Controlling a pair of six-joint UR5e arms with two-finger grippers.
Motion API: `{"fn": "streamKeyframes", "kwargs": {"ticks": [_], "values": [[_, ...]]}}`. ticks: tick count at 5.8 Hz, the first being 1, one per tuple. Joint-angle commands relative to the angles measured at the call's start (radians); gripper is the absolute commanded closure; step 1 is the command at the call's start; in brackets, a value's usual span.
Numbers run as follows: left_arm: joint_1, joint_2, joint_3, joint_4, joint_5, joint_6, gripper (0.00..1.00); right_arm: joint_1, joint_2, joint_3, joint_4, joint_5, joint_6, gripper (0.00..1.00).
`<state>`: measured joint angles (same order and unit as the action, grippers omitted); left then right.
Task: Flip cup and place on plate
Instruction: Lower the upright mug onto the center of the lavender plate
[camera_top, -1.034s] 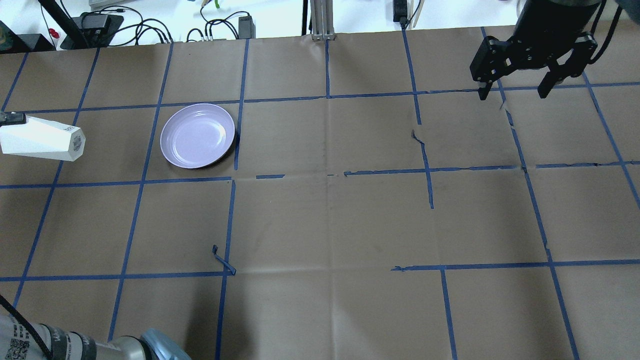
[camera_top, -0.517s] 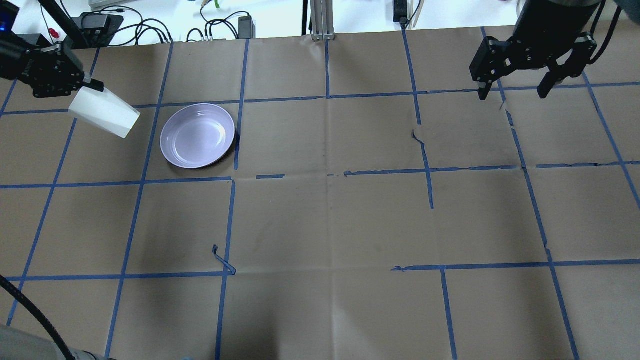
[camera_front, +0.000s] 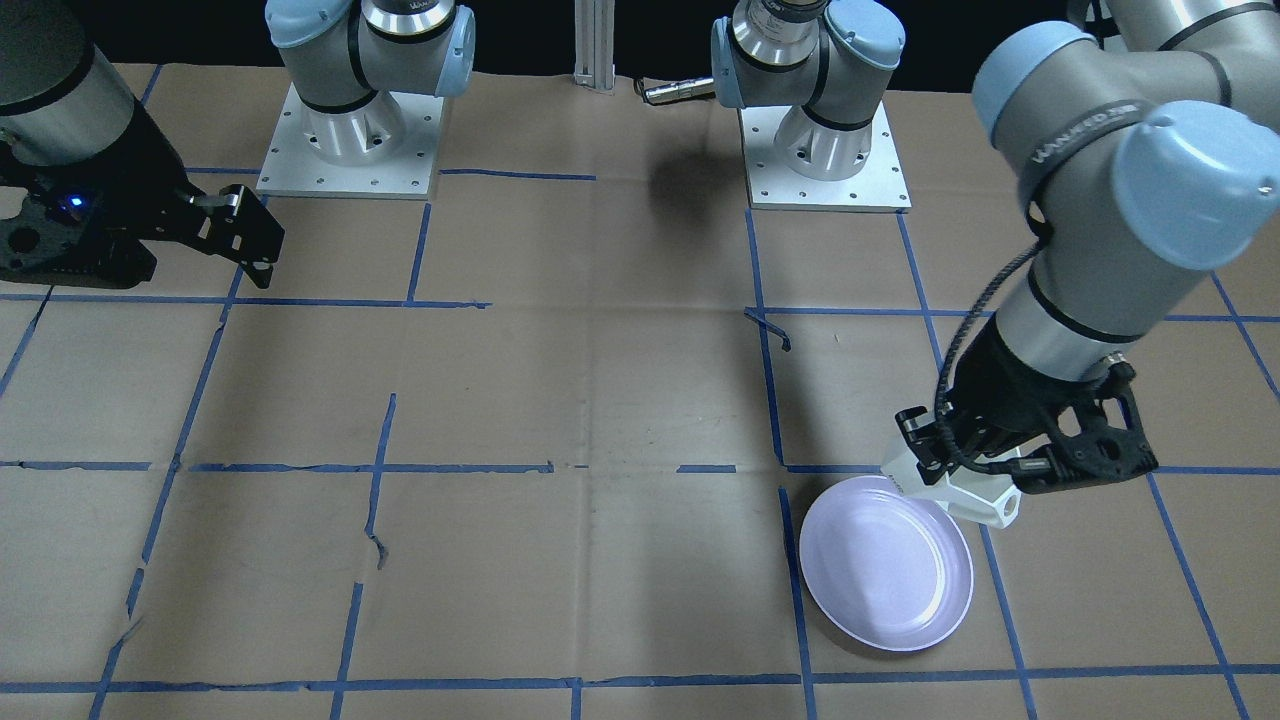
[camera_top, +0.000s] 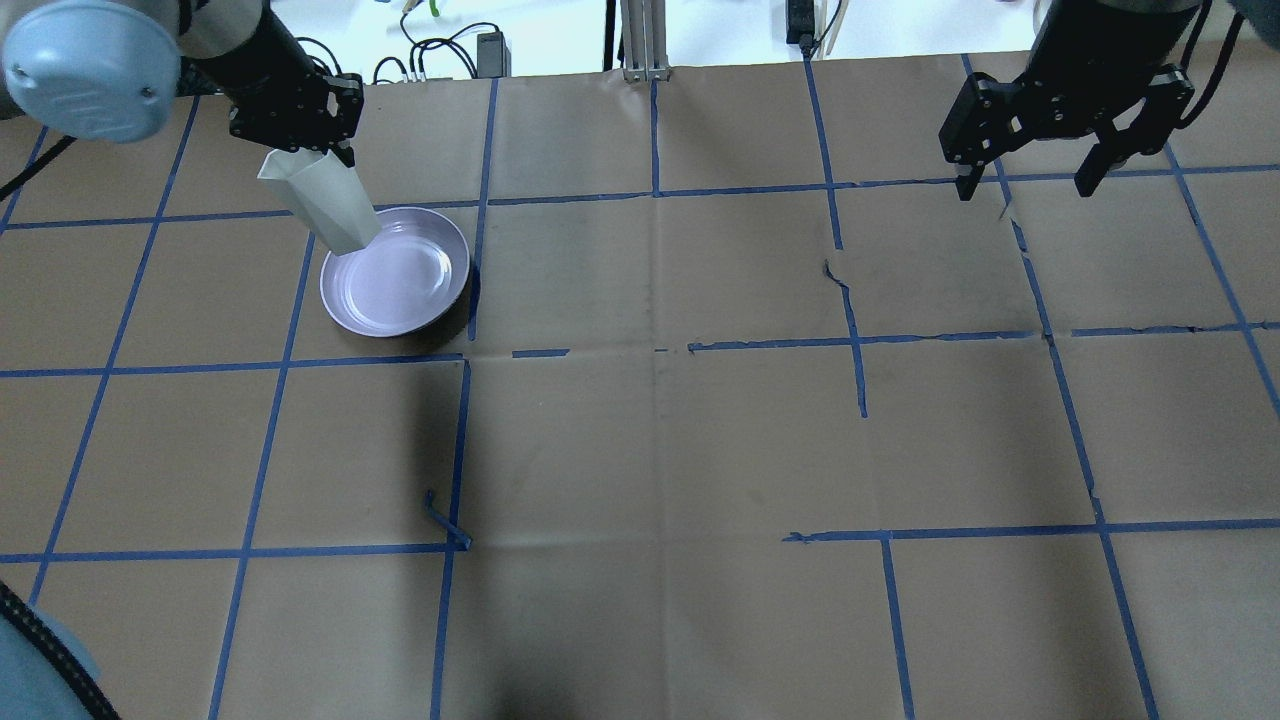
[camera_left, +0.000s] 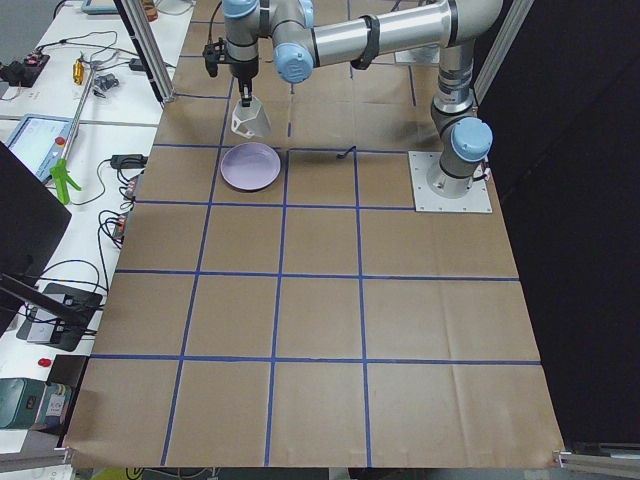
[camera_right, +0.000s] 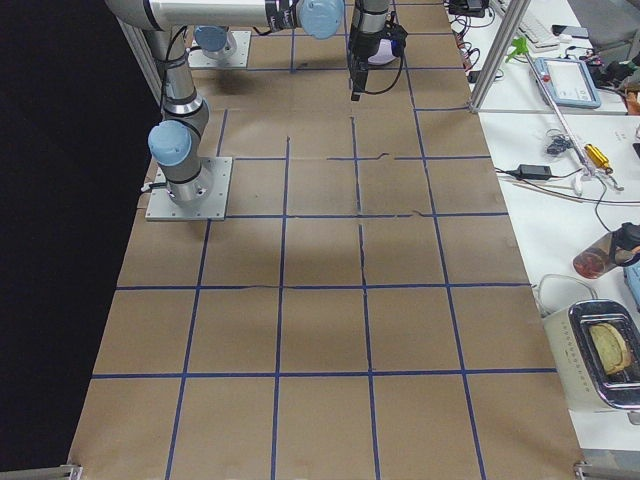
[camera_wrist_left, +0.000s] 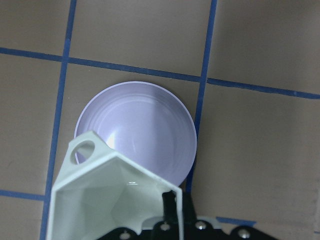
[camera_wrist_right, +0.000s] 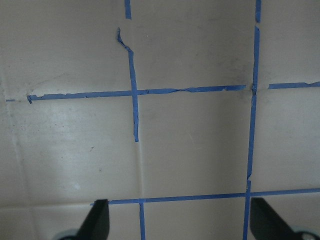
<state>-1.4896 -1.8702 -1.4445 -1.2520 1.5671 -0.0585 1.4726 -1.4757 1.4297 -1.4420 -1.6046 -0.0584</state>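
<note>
My left gripper is to put the white faceted cup down near the middle of the lavender plate (camera_front: 901, 545) (camera_wrist_left: 129, 147), slightly toward my base.
The white faceted cup (camera_top: 322, 206) hangs tilted in my left gripper (camera_top: 303, 158), which is shut on its rim. Its wide open end is at the gripper and its narrow base points down over the far-left rim of the lavender plate (camera_top: 400, 275). In the left wrist view I look into the cup (camera_wrist_left: 107, 197), with its handle at upper left and the plate (camera_wrist_left: 145, 125) below it. In the front view the cup (camera_front: 965, 497) sits above the plate's (camera_front: 885, 580) edge. My right gripper (camera_top: 1025, 187) is open and empty, high at the far right.
Brown paper with a blue tape grid covers the table (camera_top: 660, 440). A loose curl of tape (camera_top: 445, 522) sticks up in front of the plate. Cables and power bricks (camera_top: 300, 55) lie beyond the far edge. The right wrist view shows only bare paper and torn tape (camera_wrist_right: 131, 65).
My left arm has swung in from the left edge with the cup, carrying it right to the plate's rim. The cup has turned from sideways to base-down. The right arm has not moved.
</note>
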Motion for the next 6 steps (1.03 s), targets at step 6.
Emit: {"fn": "streamKeyframes", "kwargs": {"ticks": [6], "values": [[-0.035,-0.119,-0.387,0.715,0.109,-0.012,1.0,0.0,0.0,0.0,0.0,0.0,0.0,0.0]]}}
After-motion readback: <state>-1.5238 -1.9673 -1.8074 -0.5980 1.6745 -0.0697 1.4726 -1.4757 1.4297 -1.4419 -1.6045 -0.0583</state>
